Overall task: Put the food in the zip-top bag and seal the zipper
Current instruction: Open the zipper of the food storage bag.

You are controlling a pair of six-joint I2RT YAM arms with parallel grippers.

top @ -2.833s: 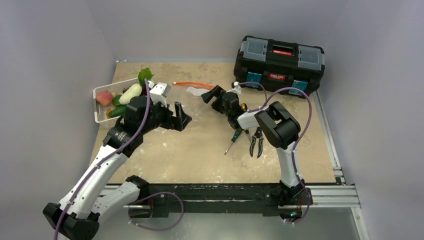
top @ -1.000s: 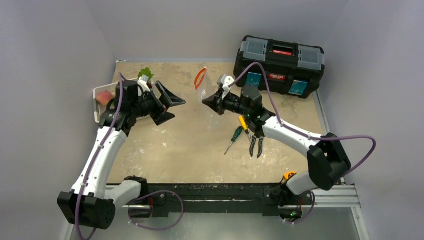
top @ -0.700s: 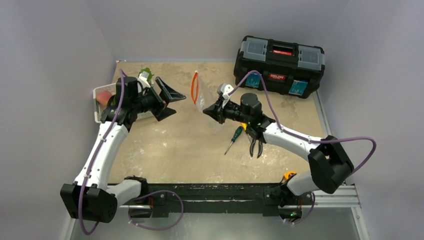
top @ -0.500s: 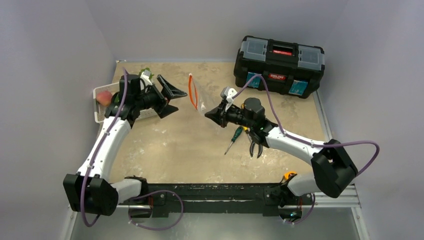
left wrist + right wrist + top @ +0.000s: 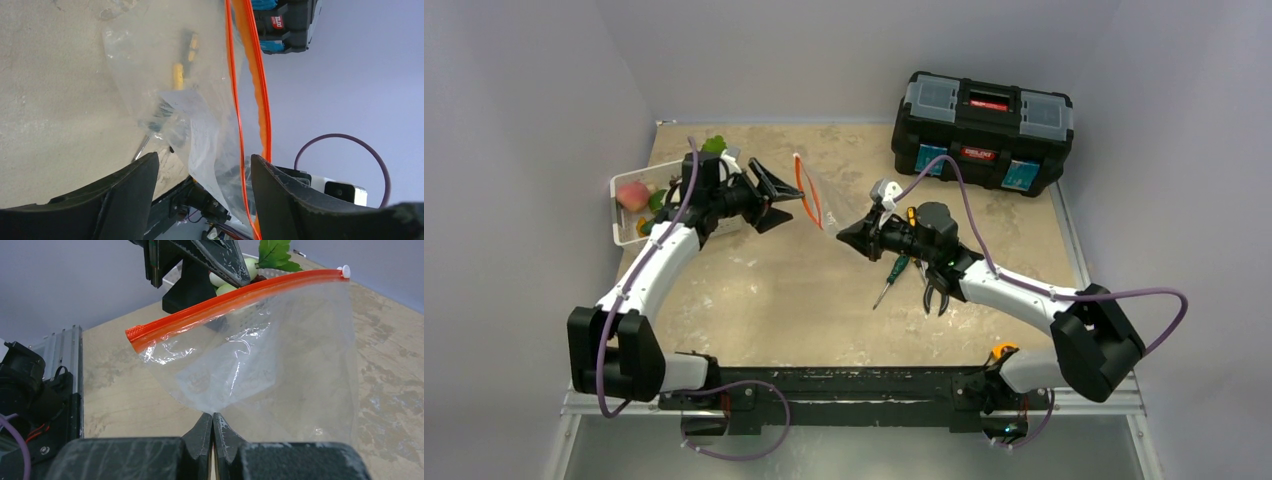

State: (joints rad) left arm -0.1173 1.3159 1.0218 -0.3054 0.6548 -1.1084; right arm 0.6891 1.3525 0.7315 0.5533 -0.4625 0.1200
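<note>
My right gripper is pinching the bag's bottom edge, far from its zipper. My left gripper should hold the bag's opening while my right gripper takes the opening's opposite edge [image 5: 815, 195].
The clear zip-top bag [image 5: 828, 217] hangs in the air at mid-table. My right gripper [image 5: 842, 234] is shut on its bottom edge; the right wrist view shows the pinch [image 5: 213, 421] below the bag [image 5: 270, 355]. The orange-red zipper [image 5: 806, 190] faces my left gripper [image 5: 795, 204], which is open. In the left wrist view its black fingers [image 5: 127, 192] stand apart on either side of the bag's mouth edge, the zipper [image 5: 254, 75] close to the right one. The food, a pink peach [image 5: 632, 193] and leafy greens [image 5: 716, 146], lies in the white basket [image 5: 624, 236].
A black toolbox [image 5: 984, 125] stands at the back right. A screwdriver [image 5: 892, 276] and pliers [image 5: 936, 290] lie on the table under my right forearm. The left side wall is close to the basket.
My right gripper shut on the bag and lifted it, its mouth turned toward the left arm. My left gripper swung right up to the mouth, and its jaws narrowed somewhat.
</note>
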